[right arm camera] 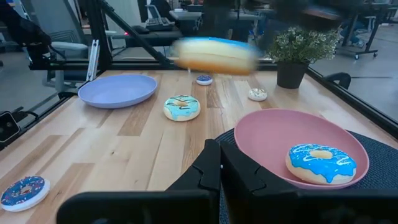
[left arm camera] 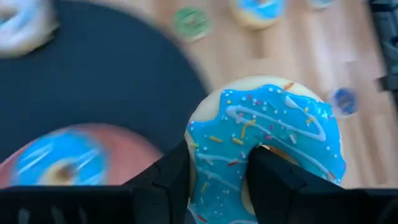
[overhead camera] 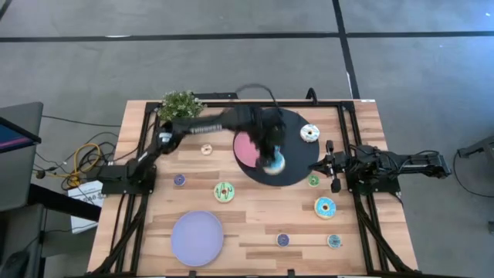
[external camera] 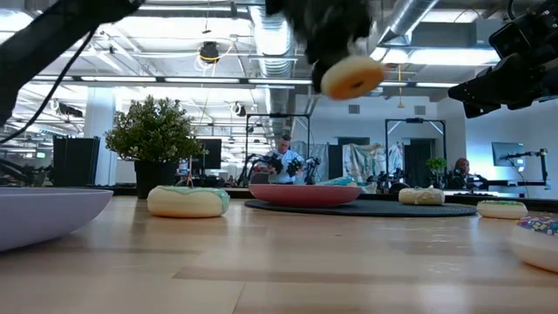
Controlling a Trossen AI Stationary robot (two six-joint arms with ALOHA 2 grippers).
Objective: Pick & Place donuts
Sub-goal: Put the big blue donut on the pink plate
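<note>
The bigger blue donut, now held over the black round mat, will be let go by my left gripper in the pink plate's plant side [overhead camera: 252, 139], where it will lie beside the second blue donut.
My left gripper [left arm camera: 217, 167] hangs over the black round mat [overhead camera: 297, 158], shut on a bigger blue-iced donut [left arm camera: 267, 124], which shows from below in the low view [external camera: 353, 77]. A second blue donut [right arm camera: 320, 162] lies flat in the pink plate [right arm camera: 273, 134] on the mat. A white donut [overhead camera: 309, 133] sits on the mat's far right part. A green donut [overhead camera: 225, 191] and a blue-and-cream one [overhead camera: 325, 206] rest on the wood. My right gripper [right arm camera: 221, 167] waits shut near the table's right edge [overhead camera: 330, 166], touching nothing. My left gripper holds the blue donut by one side of its ring [left arm camera: 217, 155], one finger [left arm camera: 270, 177] in the hole and the other [left arm camera: 165, 183] outside. The fingers come from above, pointing down. The donut is lifted clear and tilted, above the mat's near side beside the pink plate.
The lavender plate [overhead camera: 197, 238] lies near the table's near left edge. Several coin-sized donuts dot the wood, such as purple [overhead camera: 179, 180], cream [overhead camera: 207, 149] and green [overhead camera: 312, 180]. A potted plant [overhead camera: 181, 104] stands at the far left corner. People show in the room beyond.
</note>
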